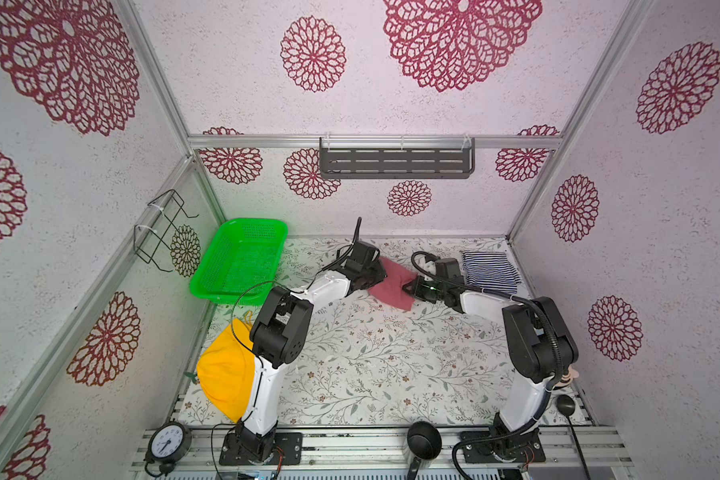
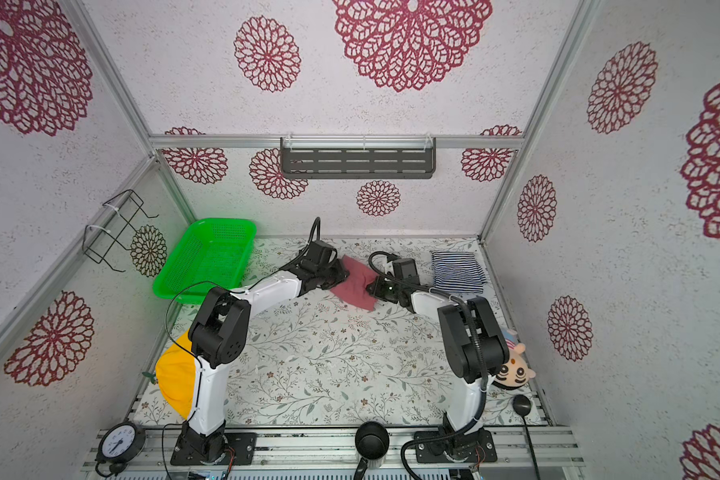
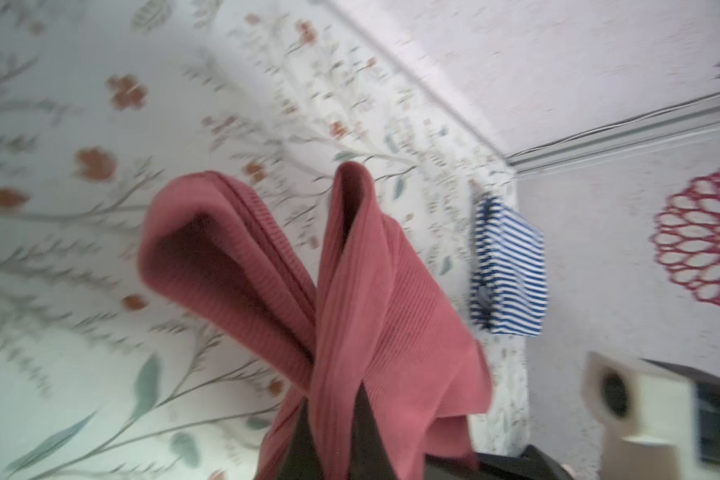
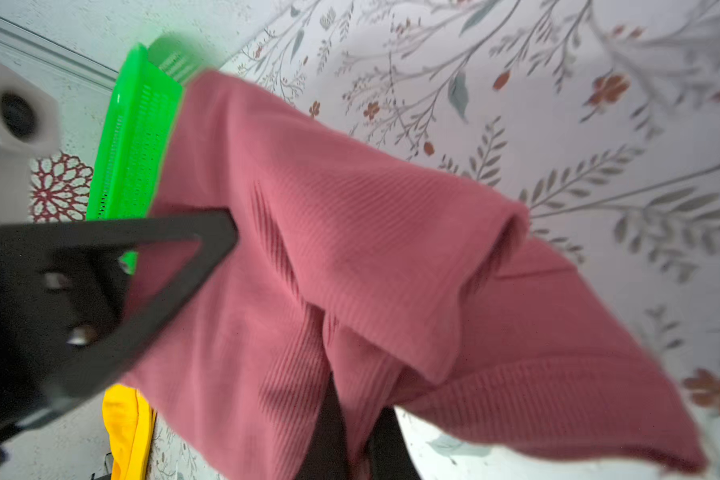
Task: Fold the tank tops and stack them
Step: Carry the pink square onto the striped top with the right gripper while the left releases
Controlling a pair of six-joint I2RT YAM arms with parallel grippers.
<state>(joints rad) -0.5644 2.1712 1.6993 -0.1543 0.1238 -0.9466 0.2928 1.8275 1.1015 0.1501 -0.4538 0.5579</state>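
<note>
My right gripper should release the rose-red tank top on top of the folded striped navy-and-white tank top point(image 1: 489, 266).
The rose-red tank top point(image 1: 391, 283) point(image 2: 355, 286) hangs bunched between my two grippers at the back middle of the table, lifted a little above the floral cloth. My left gripper point(image 1: 374, 277) point(image 3: 335, 419) is shut on its left edge, with folds of ribbed knit point(image 3: 375, 291) draping past the fingers. My right gripper point(image 1: 410, 287) point(image 4: 358, 424) is shut on its right edge, and the fabric point(image 4: 371, 249) spreads wide in front. The striped navy-and-white tank top point(image 1: 489, 270) point(image 2: 458, 272) point(image 3: 508, 270) lies folded at the back right corner, just behind the right wrist.
A green basket point(image 1: 238, 259) stands at the back left. A yellow hat point(image 1: 225, 374) lies by the left arm's base. A clock point(image 1: 168, 441) and a black pan point(image 1: 422, 440) sit on the front rail. A doll point(image 2: 512, 365) lies behind the right arm.
</note>
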